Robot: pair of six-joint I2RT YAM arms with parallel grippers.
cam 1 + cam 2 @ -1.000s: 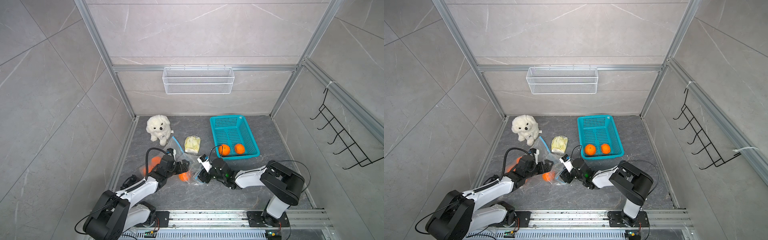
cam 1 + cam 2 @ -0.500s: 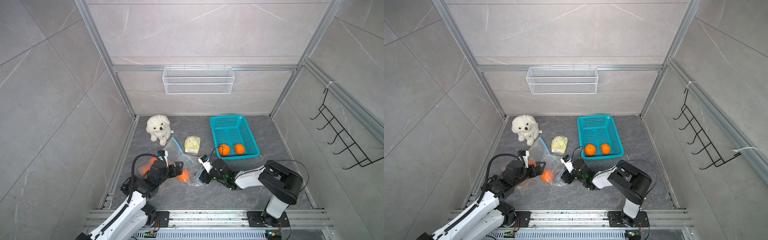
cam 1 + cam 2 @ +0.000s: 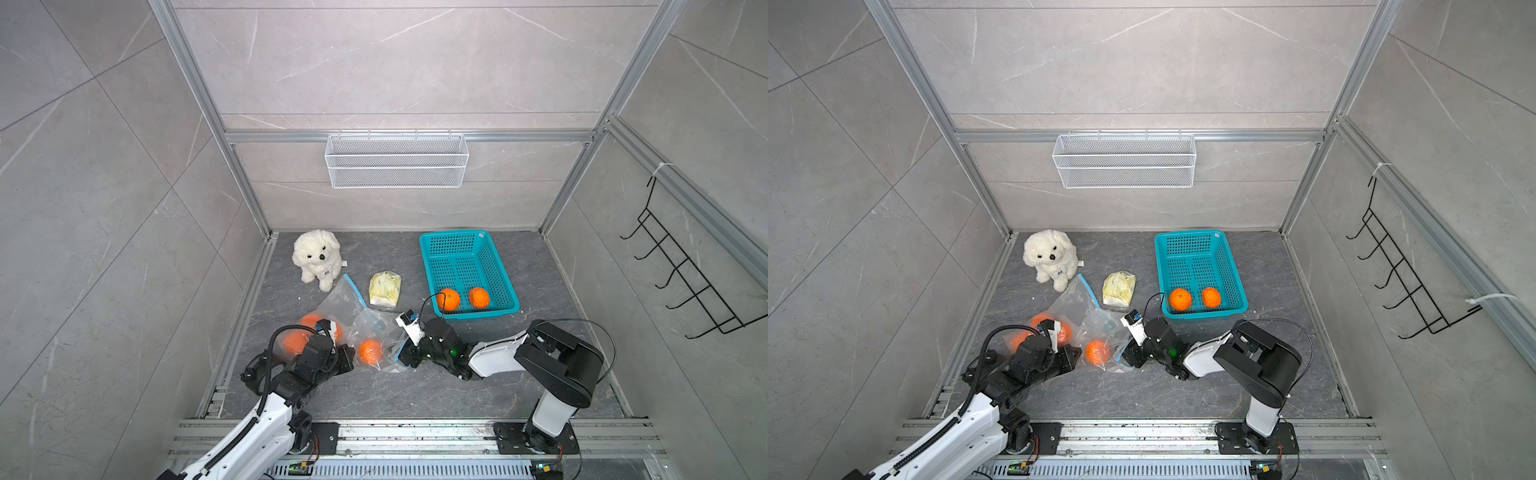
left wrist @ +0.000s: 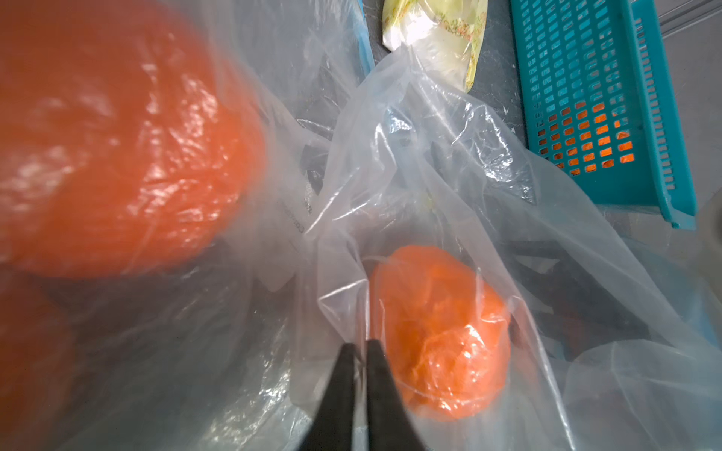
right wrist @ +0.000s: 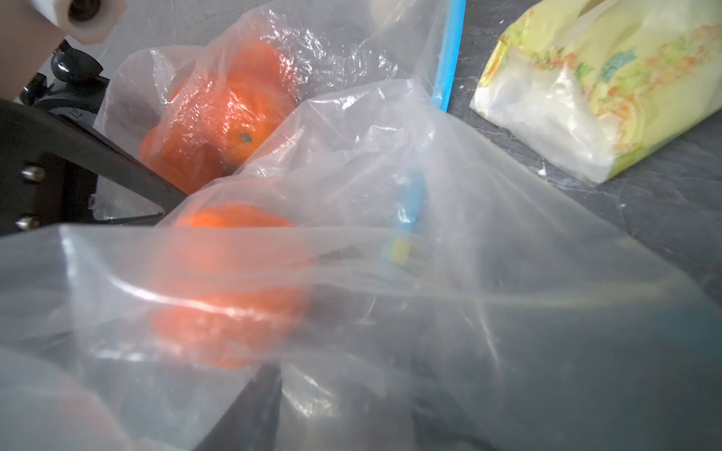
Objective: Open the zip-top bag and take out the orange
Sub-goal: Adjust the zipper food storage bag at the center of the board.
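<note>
My left gripper is going to let go of the fold of the bag's plastic on the grey floor (image 3: pixel 368 329) (image 4: pixel 398 203), in front of the yellow packet.
The clear zip-top bag (image 3: pixel 376 326) (image 3: pixel 1104 328) lies crumpled on the grey floor with one orange (image 3: pixel 370 352) (image 3: pixel 1097 352) inside it. My left gripper (image 3: pixel 351 358) (image 3: pixel 1077 356) reaches in from the left. In the left wrist view the left gripper (image 4: pixel 361 345) is shut on a fold of the bag's film (image 4: pixel 429 175), right beside the orange (image 4: pixel 441 339). My right gripper (image 3: pixel 401 353) (image 3: pixel 1127 353) sits at the bag's blue zip end. Seen from the right wrist, the right gripper (image 5: pixel 351 394) has its jaws apart under the film, with the orange (image 5: pixel 230 304) just ahead.
A second clear bag (image 3: pixel 332 307) holding three oranges (image 3: pixel 322 322) lies behind my left gripper. A teal basket (image 3: pixel 457 257) with two oranges stands to the right. A yellow packet (image 3: pixel 385 289) and a white plush dog (image 3: pixel 318 259) sit further back.
My left gripper has gone from open to shut, pinching the bag film beside the orange, and the left arm has pulled back toward the front rail. The right arm has hardly moved.
</note>
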